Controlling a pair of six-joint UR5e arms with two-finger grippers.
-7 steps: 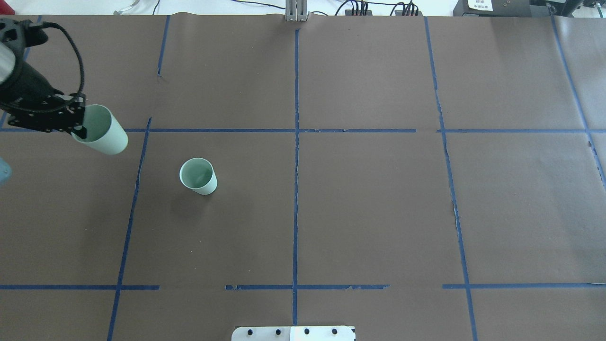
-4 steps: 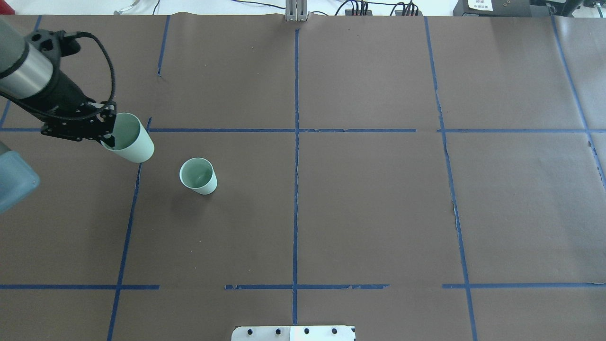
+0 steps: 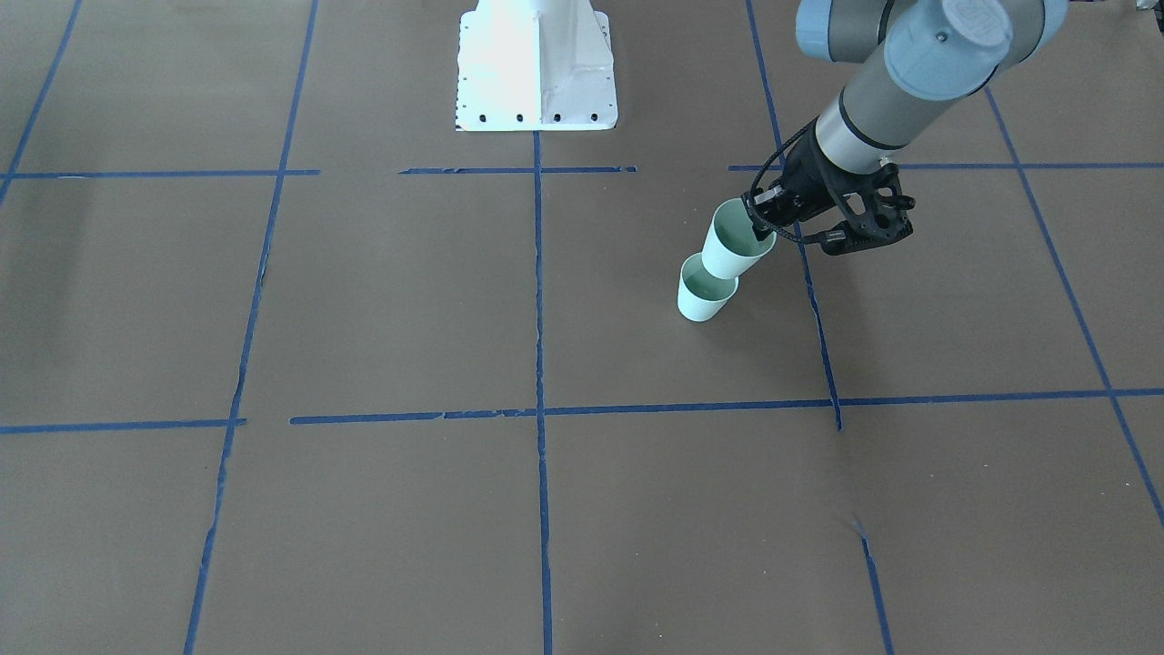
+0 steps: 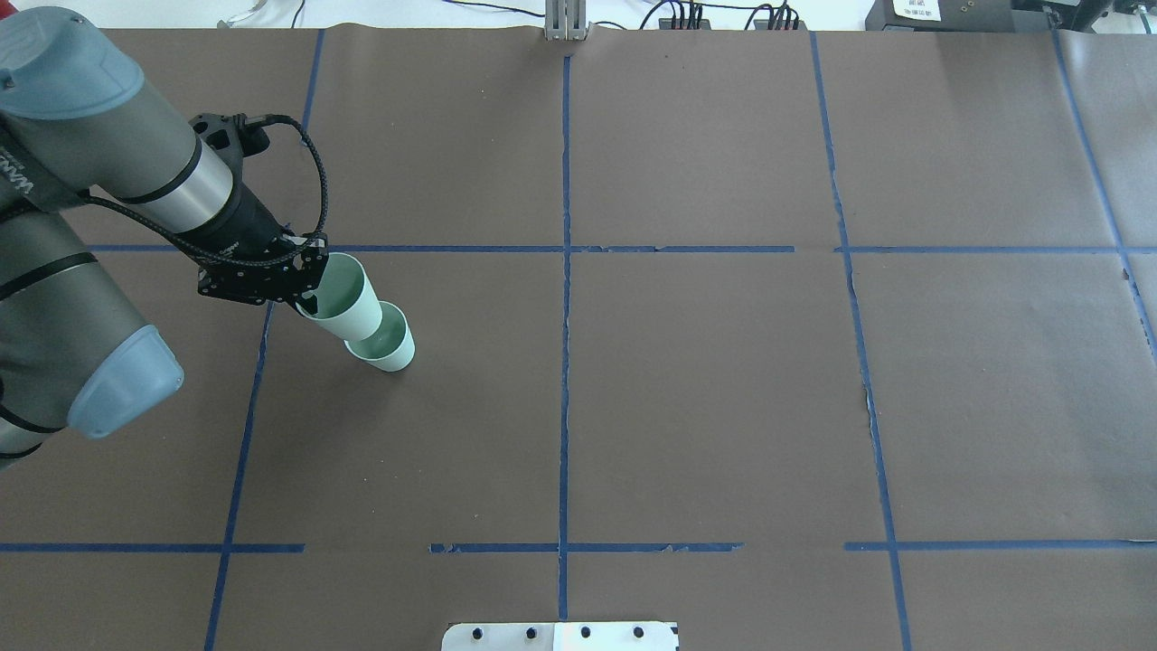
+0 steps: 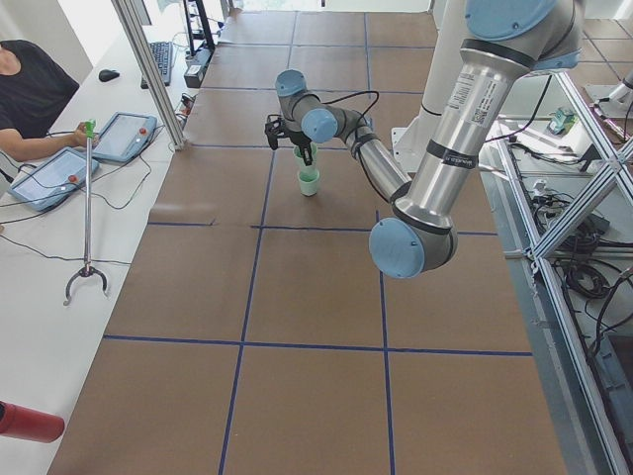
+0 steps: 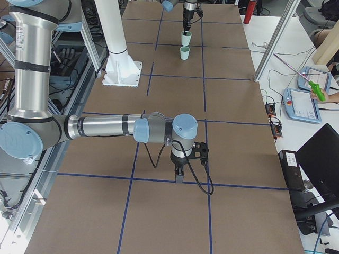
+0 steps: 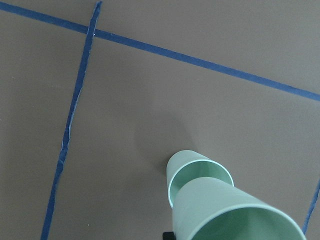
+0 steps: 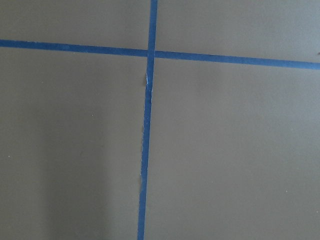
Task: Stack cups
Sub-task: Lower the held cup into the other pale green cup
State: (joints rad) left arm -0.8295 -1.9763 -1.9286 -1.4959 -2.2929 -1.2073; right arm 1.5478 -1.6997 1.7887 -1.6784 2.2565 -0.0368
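The mint-green cup held in my left gripper should be released inside the second cup [image 3: 708, 279] [image 7: 200, 183] standing upright on the brown table. The held cup now hangs over that cup's near rim.
My left gripper [image 4: 305, 298] is shut on the rim of a pale mint-green cup [image 4: 343, 294] and holds it upright in the air. It also shows in the front-facing view [image 3: 757, 229] with the held cup [image 3: 730, 244]. The second cup [image 4: 390, 348] stands upright on the brown table, just beyond the held cup's base [image 3: 705, 296]. In the left wrist view the held cup [image 7: 225, 215] hangs over the near rim of the standing cup [image 7: 195, 167]. The right view shows a small gap between them. My right gripper [image 6: 180, 177] points down near the table, far from the cups; I cannot tell whether it is open or shut.
Blue tape lines [image 4: 565, 271] divide the brown table cover. The white robot base plate [image 3: 536, 68] sits at the robot's edge. An operator with tablets [image 5: 59, 168] and a grabber stick sits at the side table beyond the table's far edge.
My left arm has carried the held cup to the right, from the table's left edge to just over the standing cup. The standing cup has not moved.
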